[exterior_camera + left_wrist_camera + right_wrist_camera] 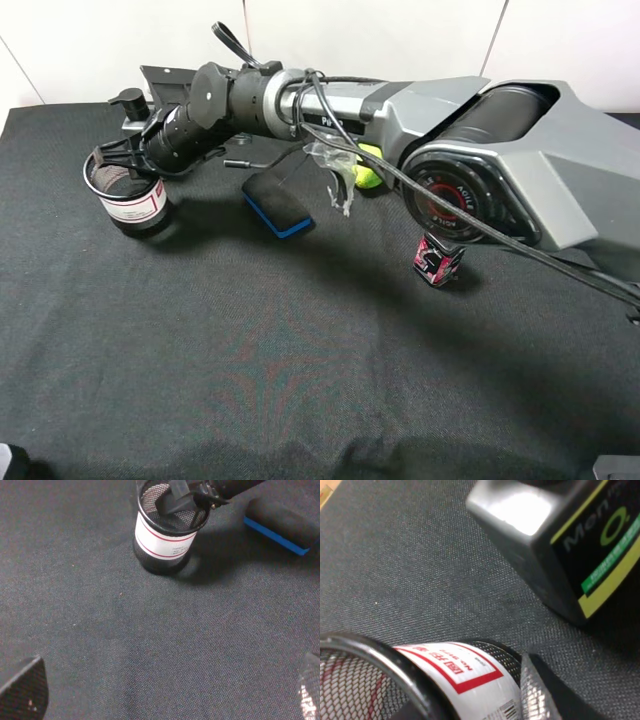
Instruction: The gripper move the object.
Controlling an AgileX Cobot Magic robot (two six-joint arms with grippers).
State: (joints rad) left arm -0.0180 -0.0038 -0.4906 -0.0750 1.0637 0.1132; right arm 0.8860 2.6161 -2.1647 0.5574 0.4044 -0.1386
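The pen cup will go down on the black cloth (151,243) just in front of the dark pump bottle when I set it there with my right gripper.
The black wire-mesh pen cup (130,200) with a white, red-bordered label is held just above the black cloth at the far left. It also shows in the left wrist view (162,540) and the right wrist view (455,680). My right gripper (115,160) reaches across from the right. Its jaws straddle the cup's wall at the rim, one finger inside (172,500) and one pressed against the label outside (535,690). My left gripper (165,692) is open and empty, high over bare cloth in front of the cup.
A dark pump bottle (130,105) stands right behind the cup, close in the right wrist view (560,545). A black and blue block (278,205) lies to the cup's right. A lime (370,170) and a small red-black box (437,260) sit under the right arm.
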